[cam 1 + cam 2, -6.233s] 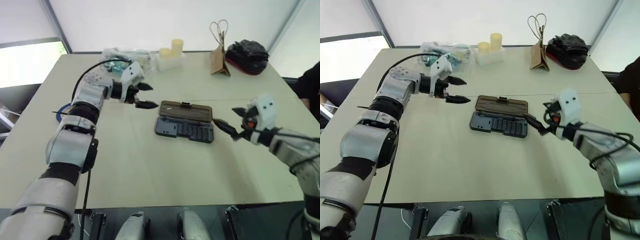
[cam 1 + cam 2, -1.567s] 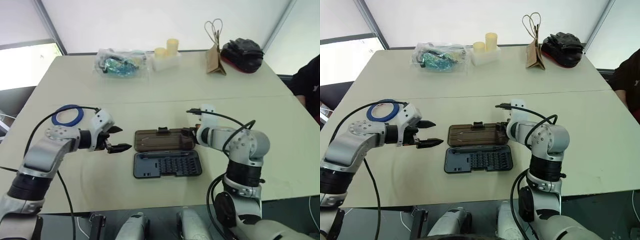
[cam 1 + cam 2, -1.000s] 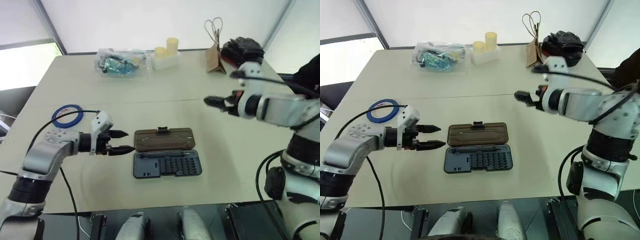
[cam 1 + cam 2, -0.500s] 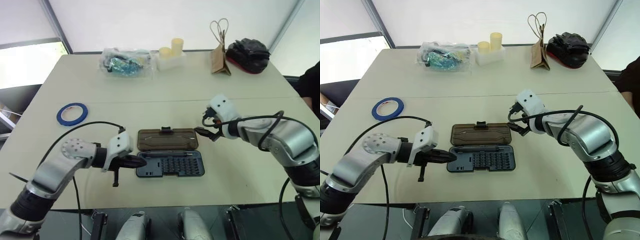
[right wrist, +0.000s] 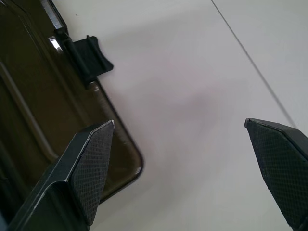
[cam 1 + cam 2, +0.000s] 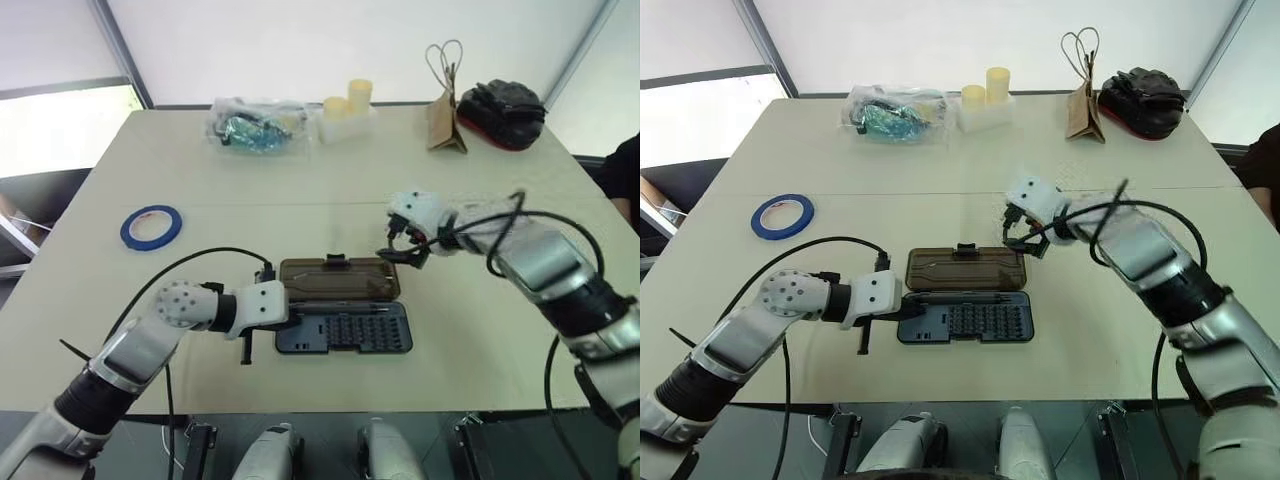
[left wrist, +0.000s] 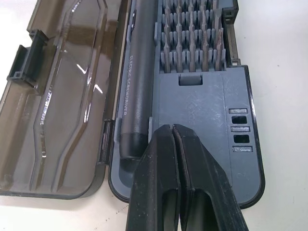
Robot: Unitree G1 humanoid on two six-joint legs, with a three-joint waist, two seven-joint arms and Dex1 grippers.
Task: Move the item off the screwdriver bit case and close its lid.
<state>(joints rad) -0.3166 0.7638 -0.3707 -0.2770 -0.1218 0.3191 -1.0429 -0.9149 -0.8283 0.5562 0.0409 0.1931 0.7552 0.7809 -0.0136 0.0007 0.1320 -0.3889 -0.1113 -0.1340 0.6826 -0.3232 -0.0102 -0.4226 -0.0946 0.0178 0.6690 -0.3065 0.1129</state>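
Observation:
The robot's open right gripper is mostly past the lid's corner, so it should move in and pinch the far edge point(image 5: 111, 110) beside the latch before it closes the lid.
The screwdriver bit case point(image 6: 350, 328) lies open at the table's middle front, rows of bits showing. Its smoky brown lid point(image 6: 338, 278) lies flat behind the base, black latch point(image 6: 336, 260) on its far edge. The item, a blue tape ring point(image 6: 151, 226), rests on the bare table far to the left, well clear of the case. My left gripper point(image 7: 172, 129) is shut with nothing in it, its tips over the left end of the case's grey base. My right gripper point(image 5: 179, 122) stands open by the lid's far right corner, holding nothing.
Along the far edge stand a clear bag with teal contents point(image 6: 255, 125), yellow cylinders on a white block point(image 6: 348, 108), a brown paper bag point(image 6: 443, 105) and a black pouch point(image 6: 500, 102). A person's dark sleeve point(image 6: 625, 170) shows at the right edge.
My left gripper has shut and slid back toward me and down onto the case's left end. My right arm has dropped from above the table to the lid's right corner, still open.

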